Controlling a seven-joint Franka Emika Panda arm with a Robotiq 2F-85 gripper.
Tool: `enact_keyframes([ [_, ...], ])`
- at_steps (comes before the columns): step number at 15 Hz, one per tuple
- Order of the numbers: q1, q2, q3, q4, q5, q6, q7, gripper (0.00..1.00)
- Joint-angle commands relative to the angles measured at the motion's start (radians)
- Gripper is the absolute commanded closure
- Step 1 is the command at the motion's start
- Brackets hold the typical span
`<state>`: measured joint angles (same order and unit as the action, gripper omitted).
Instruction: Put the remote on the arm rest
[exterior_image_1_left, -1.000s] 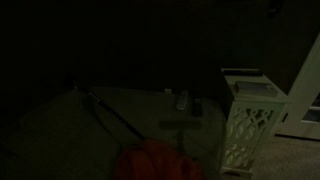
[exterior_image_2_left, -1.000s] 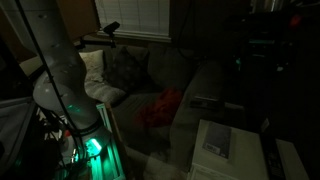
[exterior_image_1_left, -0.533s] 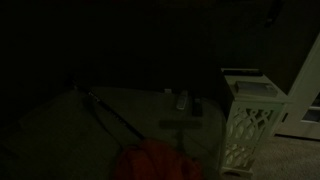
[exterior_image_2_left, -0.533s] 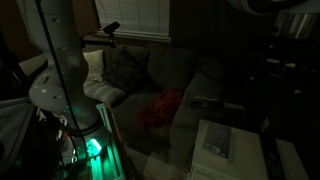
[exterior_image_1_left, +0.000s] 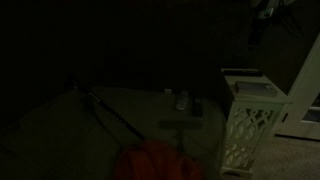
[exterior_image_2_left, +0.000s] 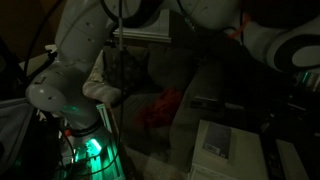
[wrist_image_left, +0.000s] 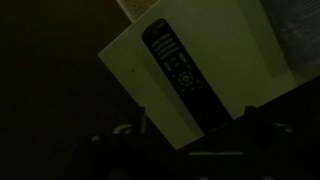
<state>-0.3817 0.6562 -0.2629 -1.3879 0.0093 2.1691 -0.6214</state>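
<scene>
The black remote on the white lattice stand is next, and my gripper will go to it and close on the remote's middle (exterior_image_1_left: 243, 73) (wrist_image_left: 190, 87), around its ring of buttons.
The scene is very dark. The remote (exterior_image_1_left: 182, 101) is a small slim pale bar lying on the sofa's grey arm rest, next to a darker oblong (exterior_image_1_left: 196, 103). My gripper (exterior_image_1_left: 262, 12) hangs high above the white lattice stand (exterior_image_1_left: 248, 125), far from the pale remote. In the wrist view a black remote with buttons (wrist_image_left: 180, 72) lies on the stand's white top (wrist_image_left: 125, 65). The gripper's fingers (wrist_image_left: 195, 142) are only dim shapes at the bottom of that view, so I cannot tell how wide they stand. Nothing shows between them.
A sofa with cushions (exterior_image_2_left: 125, 70) and a red object (exterior_image_2_left: 160, 106) on its seat. A grey arm rest (exterior_image_2_left: 205, 102) is beside it. The red object (exterior_image_1_left: 150, 162) is also near the arm rest. The white arm (exterior_image_2_left: 200, 15) spans the top.
The arm has come down in an exterior view. The gripper has come into view above the lattice stand. The pale remote has not moved.
</scene>
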Motion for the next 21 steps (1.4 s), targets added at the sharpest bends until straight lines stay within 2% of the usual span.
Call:
enact_keyframes([
  [1,-0.042,0.038,0.043,0.055,-0.035,0.000,0.057,0.00],
  [5,-0.059,0.063,0.058,0.083,-0.038,-0.001,0.064,0.00],
  [7,-0.106,0.086,0.121,0.093,-0.016,-0.019,-0.107,0.00],
  [9,-0.150,0.141,0.162,0.120,0.009,-0.023,-0.222,0.00],
  [13,-0.194,0.261,0.193,0.180,-0.010,-0.083,-0.415,0.00],
  [18,-0.165,0.347,0.175,0.244,-0.041,0.020,-0.464,0.00],
  [21,-0.138,0.374,0.161,0.294,-0.070,0.044,-0.489,0.00],
])
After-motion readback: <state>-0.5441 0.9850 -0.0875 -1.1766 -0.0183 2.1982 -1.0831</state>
